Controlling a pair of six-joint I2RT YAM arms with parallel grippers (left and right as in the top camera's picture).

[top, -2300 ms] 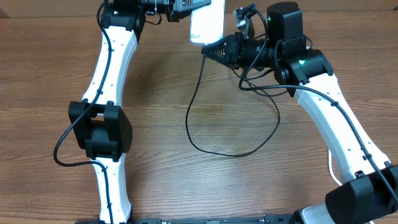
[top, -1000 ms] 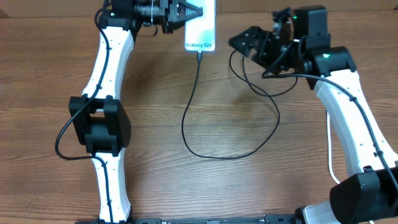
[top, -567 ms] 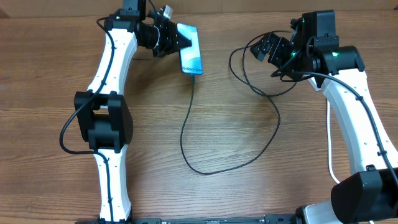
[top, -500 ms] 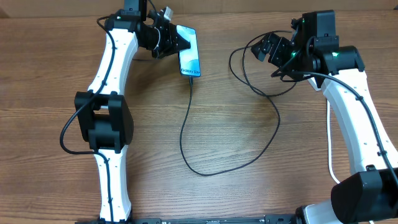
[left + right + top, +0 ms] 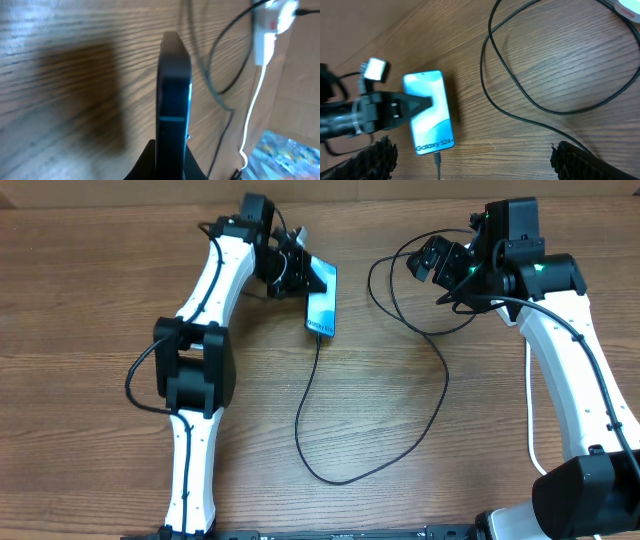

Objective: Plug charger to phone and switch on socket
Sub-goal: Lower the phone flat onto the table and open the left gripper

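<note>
The bare table (image 5: 312,316) is just below the fingertips of my left gripper. I will lay the phone down flat there.
The phone (image 5: 321,308), screen lit blue-teal, is held by its long left side in my left gripper (image 5: 312,281), which is shut on it. In the left wrist view the phone (image 5: 174,100) shows edge-on between the fingers (image 5: 148,166). The charger (image 5: 312,410) is plugged into the phone's lower edge, and its thin black cable loops across the table to the right. The right wrist view shows the phone (image 5: 428,112) with the connector (image 5: 437,160) in it. My right gripper (image 5: 426,260) hangs open and empty over the cable loops. The socket (image 5: 269,24) appears in all three views.
A thick white cord (image 5: 252,110) runs down from the socket along the table's right side. Black cable loops (image 5: 520,95) lie under my right gripper. A white round object (image 5: 628,7) shows at the top right corner of the right wrist view.
My left arm has lowered the phone toward the table, dragging the plugged cable along. The right arm pulled back from the phone earlier and has held still since.
</note>
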